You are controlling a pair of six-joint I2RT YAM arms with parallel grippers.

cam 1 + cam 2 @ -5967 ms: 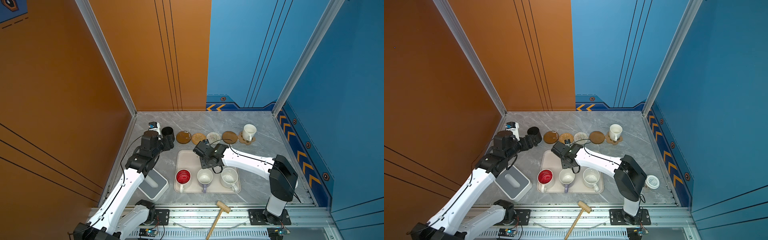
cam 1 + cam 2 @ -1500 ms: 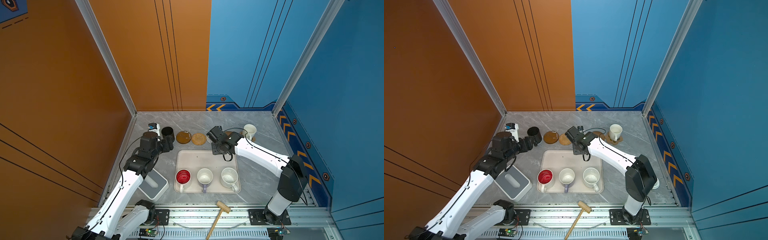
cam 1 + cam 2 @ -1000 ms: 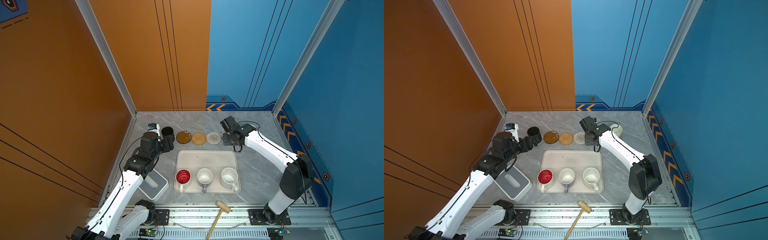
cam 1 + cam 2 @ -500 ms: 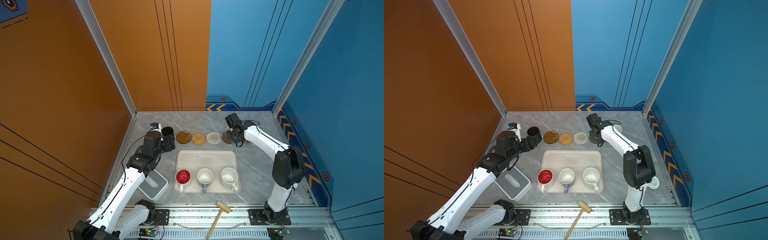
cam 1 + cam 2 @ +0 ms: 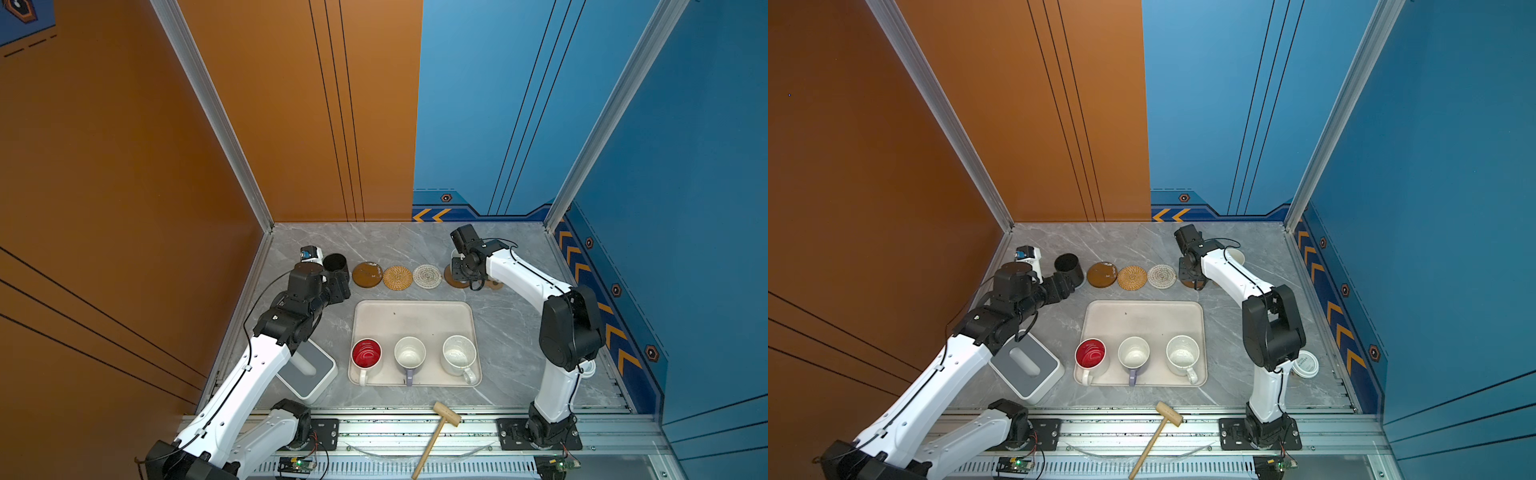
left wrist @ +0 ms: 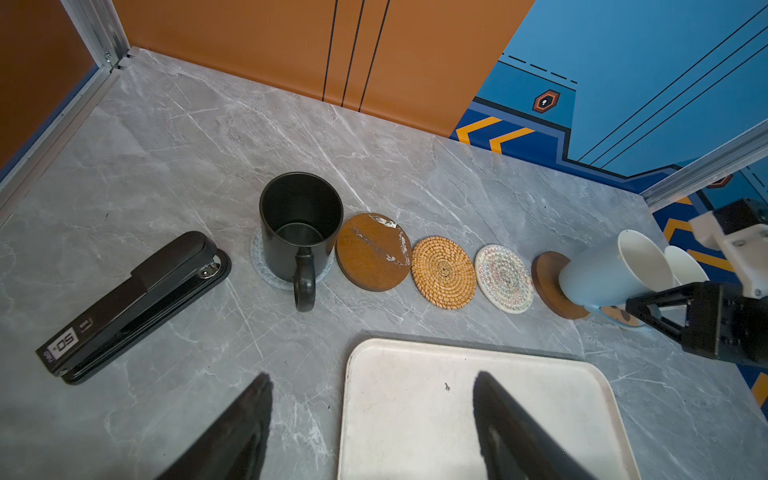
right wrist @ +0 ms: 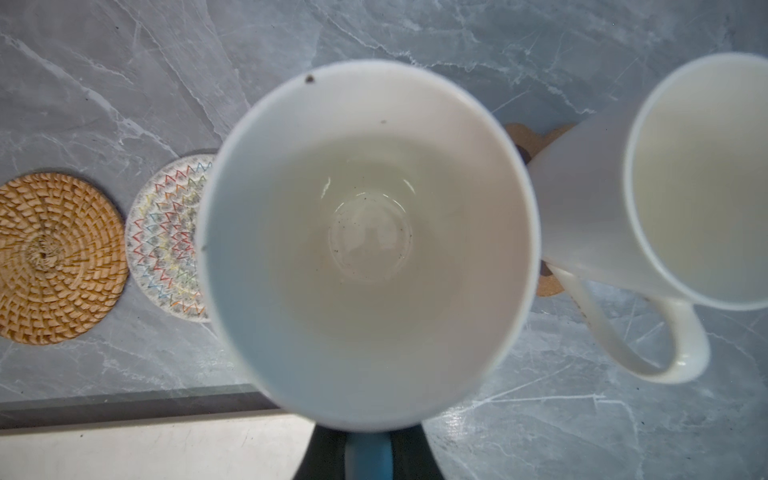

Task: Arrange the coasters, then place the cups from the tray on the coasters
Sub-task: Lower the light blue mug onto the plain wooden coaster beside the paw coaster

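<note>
The light blue cup will go down on the matte brown coaster [image 5: 456, 276] [image 7: 372, 233] beside the cream-white cup, set there by my right gripper.
My right gripper [image 7: 368, 455] is shut on the handle of the light blue cup [image 6: 611, 274]. The cup leans with its base at the matte brown coaster [image 6: 548, 282]. Right beside it a cream-white cup [image 7: 702, 178] stands on the paw-shaped coaster [image 7: 550, 284]. The black cup [image 6: 299, 232] sits on a grey coaster [image 6: 262, 272]. Between them lie the glossy brown [image 6: 372, 253], rattan [image 6: 443, 272] and beaded [image 6: 503, 278] coasters, all bare. The tray [image 5: 411, 320] holds the red-inside [image 5: 366, 355], lavender [image 5: 409, 353] and speckled [image 5: 458, 353] cups. My left gripper [image 6: 372, 395] hangs open and holds nothing over the tray's far left corner.
A black stapler [image 6: 133, 303] lies left of the black cup. A white-and-grey square device [image 5: 307, 370] sits under my left arm. A white-lidded jar [image 5: 1305, 365] stands by the right arm's base. A wooden mallet [image 5: 436, 432] lies on the front rail.
My right arm has carried the blue cup rightwards and away from over the tray and settled over the matte brown coaster. The left arm has barely shifted.
</note>
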